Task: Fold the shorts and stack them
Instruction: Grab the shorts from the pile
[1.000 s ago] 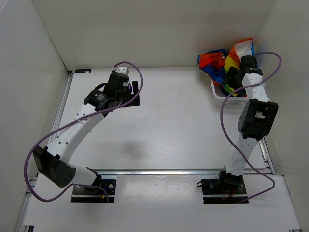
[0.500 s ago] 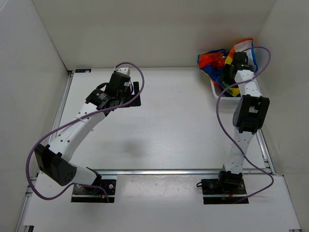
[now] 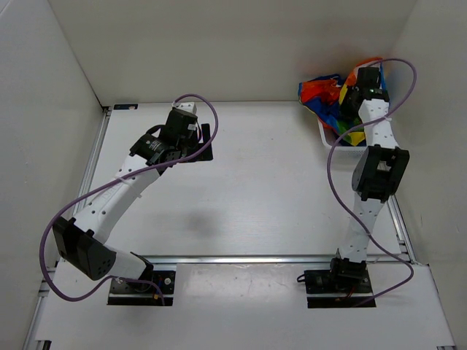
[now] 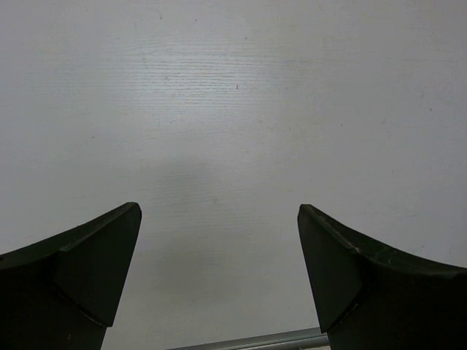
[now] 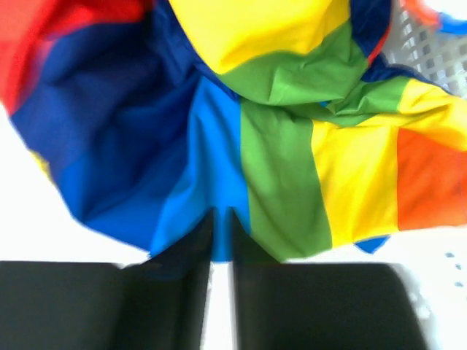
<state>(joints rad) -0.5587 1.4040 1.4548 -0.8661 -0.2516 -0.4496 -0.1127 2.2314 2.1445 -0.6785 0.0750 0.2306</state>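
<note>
My right gripper's fingers are almost closed over the flat blue stripe. My right gripper needs to open and pinch that fabric (image 5: pixel 223 195) before it pulls the shorts out.
The rainbow-striped shorts (image 3: pixel 319 93) lie crumpled in and over the white mesh basket (image 3: pixel 343 144) at the back right corner. My right gripper (image 3: pixel 350 102) reaches down into that pile. In the right wrist view the shorts (image 5: pixel 277 168) fill the frame, and the right gripper (image 5: pixel 221 216) has its two fingers drawn close together on a fold of blue fabric. My left gripper (image 3: pixel 206 142) hovers over the table at the back left, far from the shorts. It stands wide open (image 4: pixel 219 211) with only bare table between its fingers.
White walls close in the table at the back and both sides. The basket's mesh wall (image 5: pixel 430 51) shows at the top right of the right wrist view. A metal rail (image 4: pixel 263 340) runs under the left gripper.
My right gripper moved farther back over the basket and its jaws closed from wide open onto the blue fabric. The left arm stayed almost still and open.
</note>
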